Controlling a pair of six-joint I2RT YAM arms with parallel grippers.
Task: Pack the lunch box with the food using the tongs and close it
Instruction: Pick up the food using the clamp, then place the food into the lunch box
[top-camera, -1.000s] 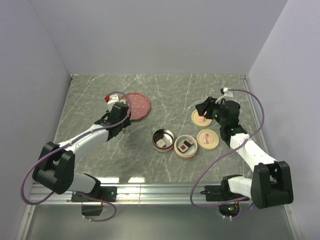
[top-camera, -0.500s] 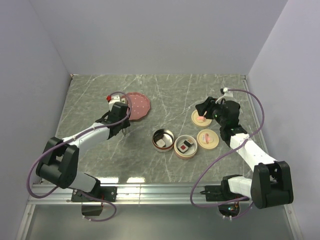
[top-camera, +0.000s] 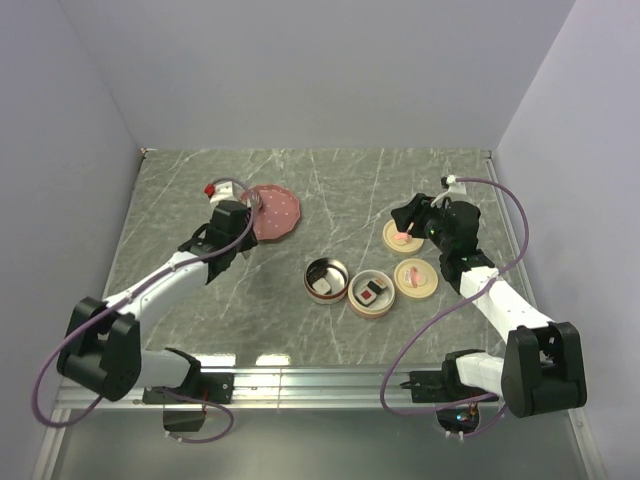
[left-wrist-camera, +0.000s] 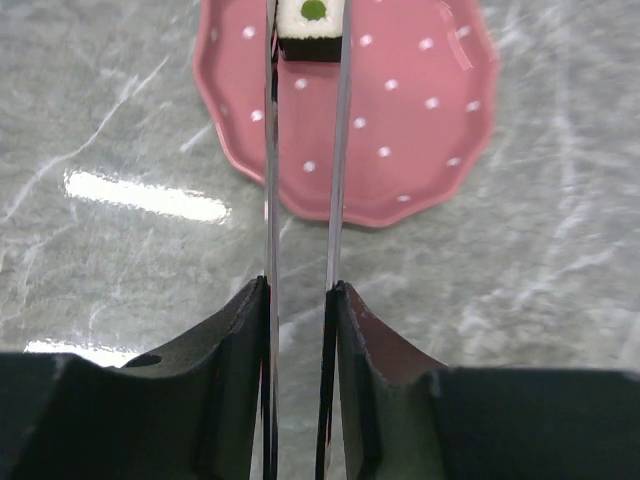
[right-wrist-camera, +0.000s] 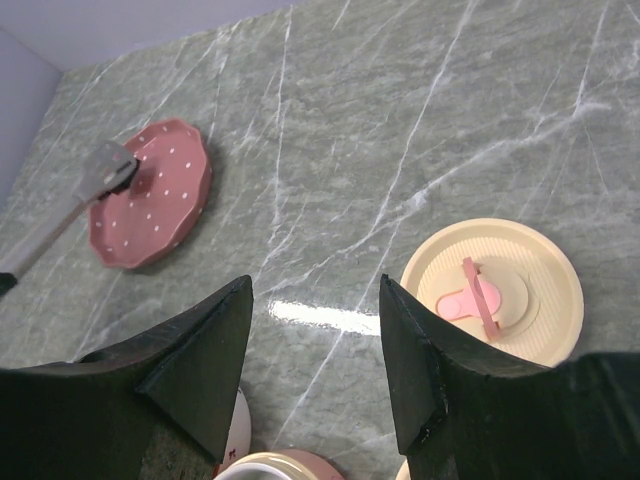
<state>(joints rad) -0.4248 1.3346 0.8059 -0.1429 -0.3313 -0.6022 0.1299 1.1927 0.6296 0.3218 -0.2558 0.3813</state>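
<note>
Next, I release the green-dotted food block, now over the pink plate, with my left gripper beside the white block in the level nearer the plate (top-camera: 335, 283).
My left gripper (left-wrist-camera: 300, 290) is shut on the thin metal tongs (left-wrist-camera: 270, 200), whose arms run forward over the pink dotted plate (left-wrist-camera: 420, 130). Between the tongs' tips sits a white food block (left-wrist-camera: 312, 22) with black sides and a green dot on top, at the plate's far edge. In the top view the left gripper (top-camera: 232, 225) hangs just left of the plate (top-camera: 278, 212). Two open lunch box tiers (top-camera: 326, 268) (top-camera: 371, 306) stand mid-table, each with food inside. My right gripper (right-wrist-camera: 315, 290) is open and empty beside a cream lid (right-wrist-camera: 510, 330).
A second cream lid (top-camera: 416, 277) lies right of the tiers, near the first lid (top-camera: 403, 236). The right gripper (top-camera: 408, 215) hovers over that lid's back edge. Grey walls close the table on three sides.
The left gripper squeezed the tongs narrower and rose a little beside the plate. The right arm has not moved.
</note>
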